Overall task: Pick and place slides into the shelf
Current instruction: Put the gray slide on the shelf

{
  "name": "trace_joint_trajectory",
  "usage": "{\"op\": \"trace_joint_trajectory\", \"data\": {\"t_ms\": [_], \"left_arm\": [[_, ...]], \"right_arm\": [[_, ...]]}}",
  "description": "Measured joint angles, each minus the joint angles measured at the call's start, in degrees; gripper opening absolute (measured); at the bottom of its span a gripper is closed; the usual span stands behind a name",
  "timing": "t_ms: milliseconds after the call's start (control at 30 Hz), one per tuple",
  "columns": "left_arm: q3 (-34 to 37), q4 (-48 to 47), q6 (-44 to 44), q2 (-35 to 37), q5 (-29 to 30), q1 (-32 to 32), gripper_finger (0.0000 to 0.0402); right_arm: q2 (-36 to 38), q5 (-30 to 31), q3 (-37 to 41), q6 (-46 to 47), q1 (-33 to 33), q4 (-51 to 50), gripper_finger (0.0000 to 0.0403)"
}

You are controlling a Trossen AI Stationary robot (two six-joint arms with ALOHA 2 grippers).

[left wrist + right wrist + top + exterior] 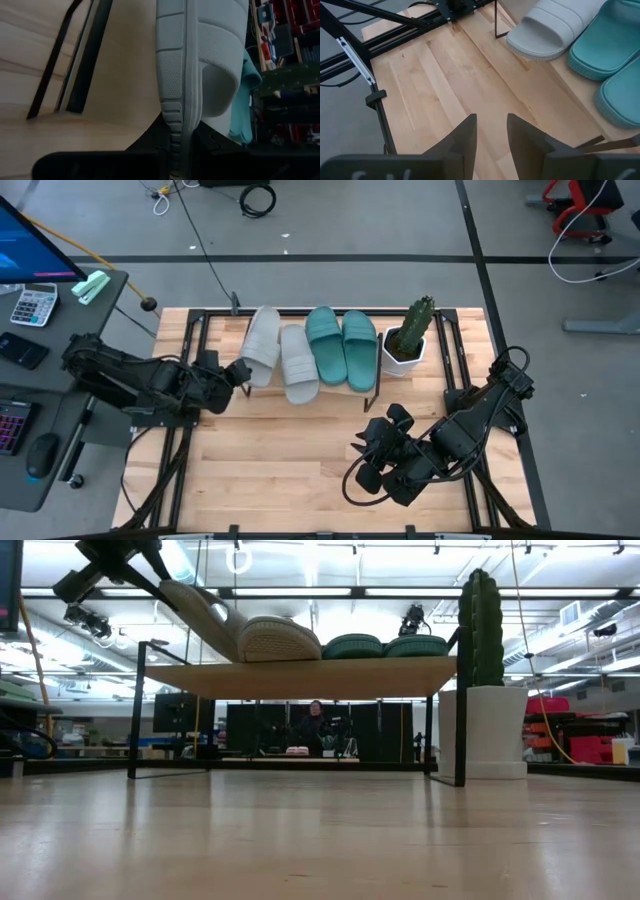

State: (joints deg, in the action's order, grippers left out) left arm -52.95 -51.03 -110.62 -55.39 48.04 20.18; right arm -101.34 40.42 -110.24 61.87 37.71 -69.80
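Next, my left gripper releases the slanting grey slide on the shelf (263,358) beside the other grey slide.
The shelf (350,676) stands across the far part of the table. On it lie a grey slide (298,364) and two teal slides (325,345) (359,350), soles down. Left of them a second grey slide (262,343) slants, with my left gripper (238,373) shut on its near end. My right gripper (366,456) hovers open over the table's near right part, nothing between its fingers (490,131). My left gripper pinches the grey slide's near end (176,122) between its two fingers, one finger on the ribbed tread (161,145) and the other on the foot side. It comes from the table's left, slanting down. The held end is raised; the far end (236,648) slopes down to the shelf top.
A cactus in a white pot (406,340) stands right of the shelf. Black frame rails (190,350) run along the table's edges. Bare wood (290,450) lies in front of the shelf. A desk with a calculator (34,305) stands left of the table.
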Motion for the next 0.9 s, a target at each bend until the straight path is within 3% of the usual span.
{"op": "trace_joint_trajectory", "data": {"t_ms": [500, 900], "left_arm": [[0.00, -0.27, -5.30, -1.13, 1.77, 4.49, 0.0034], [0.00, -0.21, -9.20, -7.16, 2.47, 6.11, 0.0053]], "right_arm": [[0.00, 0.00, 0.00, 0.03, 0.00, 0.00, 0.0113], [0.00, -0.04, 0.00, 0.06, 0.00, 0.22, 0.0113]]}}
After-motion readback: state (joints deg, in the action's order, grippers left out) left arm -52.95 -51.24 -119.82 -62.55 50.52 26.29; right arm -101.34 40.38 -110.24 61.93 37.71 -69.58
